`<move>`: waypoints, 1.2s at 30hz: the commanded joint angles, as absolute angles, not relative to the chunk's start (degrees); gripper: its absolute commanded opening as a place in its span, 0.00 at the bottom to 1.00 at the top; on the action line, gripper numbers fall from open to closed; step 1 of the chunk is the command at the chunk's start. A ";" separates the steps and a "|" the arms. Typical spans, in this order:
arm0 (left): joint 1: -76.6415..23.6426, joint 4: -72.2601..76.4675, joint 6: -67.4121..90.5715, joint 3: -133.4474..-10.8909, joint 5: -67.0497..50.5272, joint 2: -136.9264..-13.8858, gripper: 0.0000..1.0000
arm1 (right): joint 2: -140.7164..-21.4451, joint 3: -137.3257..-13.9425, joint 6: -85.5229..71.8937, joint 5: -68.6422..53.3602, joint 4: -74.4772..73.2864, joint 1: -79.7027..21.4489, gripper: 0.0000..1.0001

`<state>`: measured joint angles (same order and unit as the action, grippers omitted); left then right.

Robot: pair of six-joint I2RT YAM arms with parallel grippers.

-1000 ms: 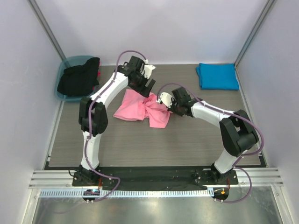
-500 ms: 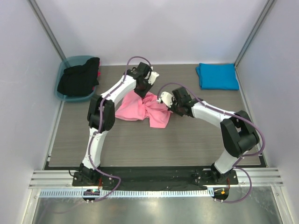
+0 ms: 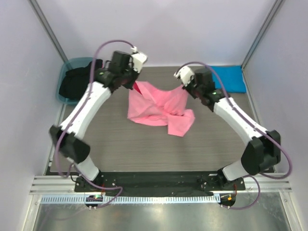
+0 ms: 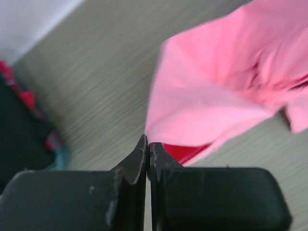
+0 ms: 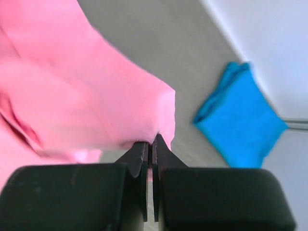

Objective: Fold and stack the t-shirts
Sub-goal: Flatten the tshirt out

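Next, I lay the pink t-shirt down because its lower part lies crumpled, and I need to have my left gripper take it farther in from its corner (image 3: pixel 150 95) before folding.
The pink t-shirt (image 3: pixel 159 108) hangs stretched between both grippers above the middle of the table, its lower part crumpled and trailing toward the front. My left gripper (image 3: pixel 133 85) is shut on the shirt's left upper corner (image 4: pixel 192 106). My right gripper (image 3: pixel 185 86) is shut on the right upper corner (image 5: pixel 96 96). In both wrist views the jaws are pressed together with pink cloth pinched at the tips. The blue t-shirt (image 3: pixel 231 77) lies folded at the back right of the table, partly hidden by the right arm, and shows in the right wrist view (image 5: pixel 240 125).
A teal tub (image 3: pixel 72 82) holding dark clothes (image 3: pixel 79 79) stands at the back left corner, near the left arm. Its dark and red contents (image 4: pixel 24 125) show at the left edge of the left wrist view. White walls enclose the table on three sides.
The left gripper closed on the pink shirt's corner. Both arms then rose and spread apart toward the back, lifting and stretching the shirt between them.
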<state>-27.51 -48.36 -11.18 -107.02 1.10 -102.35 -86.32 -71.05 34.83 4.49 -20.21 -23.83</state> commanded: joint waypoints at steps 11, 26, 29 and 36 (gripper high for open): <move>-24.70 -54.31 -13.27 -83.42 1.06 -68.74 0.00 | -65.58 -76.82 27.51 -5.89 -32.25 -21.97 0.01; -15.92 -38.15 -11.79 -84.01 3.24 -95.57 0.02 | -98.57 -84.78 26.38 -2.21 -22.58 -18.11 0.01; -14.07 -38.75 -10.11 -92.79 4.83 -103.25 0.26 | -112.65 -99.72 23.65 -0.79 -28.46 -16.18 0.17; -13.89 -38.85 -8.26 -96.42 6.59 -105.04 0.60 | -108.73 -101.17 20.04 -9.11 -34.53 -8.80 0.41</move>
<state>-13.52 -40.91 -9.63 -94.17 5.43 -109.97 -118.26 -99.55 22.83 -4.36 -32.14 -12.43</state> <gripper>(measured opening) 0.594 0.409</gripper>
